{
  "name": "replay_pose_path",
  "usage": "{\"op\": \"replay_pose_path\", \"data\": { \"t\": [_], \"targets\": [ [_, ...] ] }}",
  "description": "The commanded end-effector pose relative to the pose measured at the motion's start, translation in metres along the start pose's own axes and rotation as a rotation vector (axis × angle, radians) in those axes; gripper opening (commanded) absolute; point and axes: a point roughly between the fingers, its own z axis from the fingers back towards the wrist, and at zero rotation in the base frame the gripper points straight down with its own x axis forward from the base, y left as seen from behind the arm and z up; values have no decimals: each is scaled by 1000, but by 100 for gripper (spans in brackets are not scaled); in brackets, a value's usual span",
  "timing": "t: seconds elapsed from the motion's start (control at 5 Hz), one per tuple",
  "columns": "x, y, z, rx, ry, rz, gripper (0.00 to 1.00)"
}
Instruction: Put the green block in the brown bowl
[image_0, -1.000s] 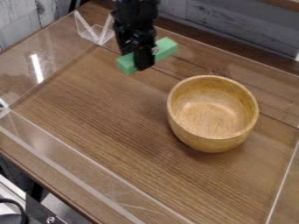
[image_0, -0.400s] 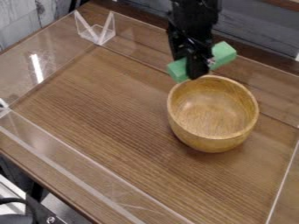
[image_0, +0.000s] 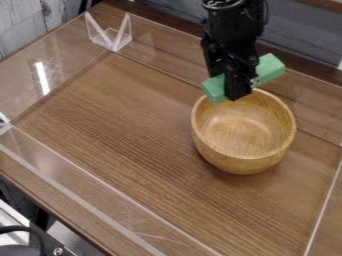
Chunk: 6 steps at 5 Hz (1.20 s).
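Note:
My gripper is going to let the green block drop from above and leave it on the middle of the brown bowl's wooden bottom (image_0: 239, 130).
My black gripper (image_0: 237, 88) hangs over the far rim of the brown bowl (image_0: 245, 150), pointing nearly straight down. Its fingers are shut on the green block (image_0: 271, 69), a bright green bar that sticks out on both sides of the fingers, tilted up to the right. The block is held in the air just above the bowl's back edge. Light wooden grain shows inside the bowl, which holds nothing and stands at the right of the wooden table.
A clear plastic wall (image_0: 54, 170) rings the wooden table (image_0: 107, 130). A small clear stand (image_0: 110, 32) sits at the back left. A grey plank wall rises behind the table.
The gripper has carried the green block to the right, from the table's back middle to above the bowl's far rim. The bowl has stayed put.

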Motion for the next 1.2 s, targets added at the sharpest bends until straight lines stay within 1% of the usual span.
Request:
{"op": "replay_pose_path", "data": {
  "t": [0.0, 0.4, 1.0],
  "targets": [
    [4, -8, 16, 35, -62, -17, 0],
    [-1, -22, 15, 43, -69, -21, 0],
    [-4, -27, 14, 64, -82, 5, 0]
  ]
}}
